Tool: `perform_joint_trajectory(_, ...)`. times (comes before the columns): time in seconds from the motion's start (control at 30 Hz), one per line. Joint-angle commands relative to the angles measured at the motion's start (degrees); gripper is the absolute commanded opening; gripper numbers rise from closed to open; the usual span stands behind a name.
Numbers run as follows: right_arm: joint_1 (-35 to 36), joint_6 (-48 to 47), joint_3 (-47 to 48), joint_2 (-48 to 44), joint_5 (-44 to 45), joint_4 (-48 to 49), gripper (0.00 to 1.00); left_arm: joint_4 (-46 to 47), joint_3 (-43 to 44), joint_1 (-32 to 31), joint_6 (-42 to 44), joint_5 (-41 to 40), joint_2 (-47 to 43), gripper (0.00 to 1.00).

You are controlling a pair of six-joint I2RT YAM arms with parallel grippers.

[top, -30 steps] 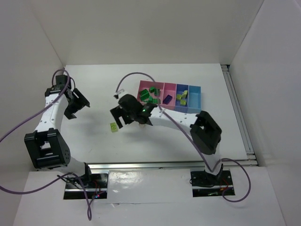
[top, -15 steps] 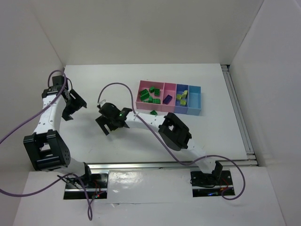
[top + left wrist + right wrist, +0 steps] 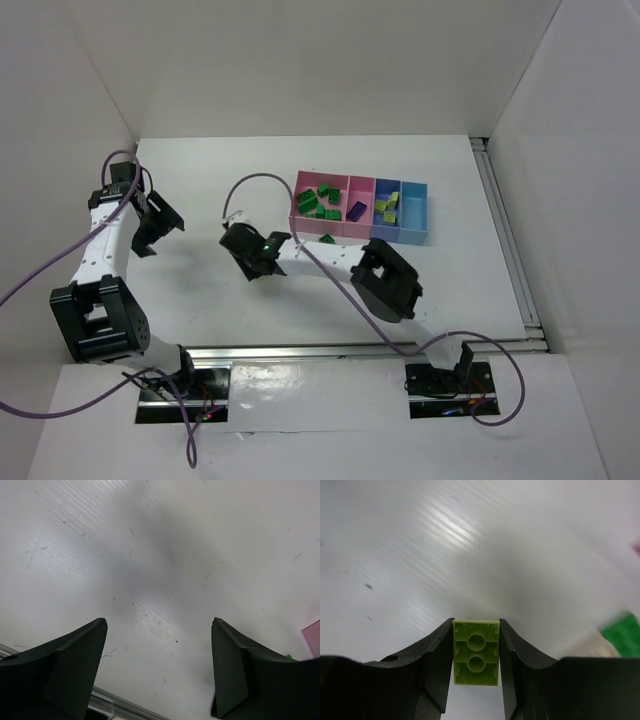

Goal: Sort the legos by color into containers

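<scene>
My right gripper will release the yellow-green lego in the blue bin (image 3: 381, 217), placing it between the lego nearest to it there and the narrower pink bin.
In the right wrist view my right gripper (image 3: 476, 625) is shut on a yellow-green lego (image 3: 476, 652). The lego's hollow underside faces the camera and it sits squarely between both fingers. From above, that gripper (image 3: 252, 268) hovers over the table left of the containers. The large pink bin (image 3: 296, 200) holds several dark green legos (image 3: 308, 203). A purple one (image 3: 356, 210) lies in the narrower pink bin. Yellow-green ones (image 3: 386, 207) lie in the blue bin, and the light blue bin (image 3: 414, 215) holds nothing. My left gripper (image 3: 158, 228) stands open far to the left, with only bare table between its fingers (image 3: 80, 665).
One dark green lego (image 3: 326, 239) lies loose on the table just in front of the pink bins; it shows blurred at the right edge of the right wrist view (image 3: 622, 635). White walls enclose the table. A metal rail (image 3: 360, 349) runs along its near edge.
My right arm swung left over the yellow-green lego that lay on the table, and its jaws closed on it. The left arm has barely moved.
</scene>
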Motion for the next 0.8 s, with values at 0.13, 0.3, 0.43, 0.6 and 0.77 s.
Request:
perform_joint_trajectory(0.13, -15.9, 7.1, -22.9, -31.7, 9.0, 3.7, 0.28, 2.7, 2.3, -5.3, 7.0, 4.0, -2.9, 0.89)
perform_joint_trajectory(0.3, -30.2, 9.5, -31.1, -40.7, 9.0, 1.8, 0.29, 3.2, 6.0, -13.0, 9.4, 4.5, -1.0, 0.91)
perform_joint_trajectory(0.43, -38.2, 9.5, -31.1, -40.7, 5.5, 1.0, 0.33, 3.2, 7.7, -21.5, 9.4, 3.9, 2.1, 0.91)
perform_joint_trajectory(0.6, -44.0, 8.4, -29.0, -35.8, 0.1, 2.9, 0.36, 3.2, 11.5, -27.3, 10.7, 6.0, 5.8, 0.91)
perform_joint_trajectory(0.77, -45.2, 8.4, -27.1, -31.4, -0.8, 4.8, 0.38, 2.7, 13.4, -32.4, 10.7, 6.0, 9.0, 0.92)
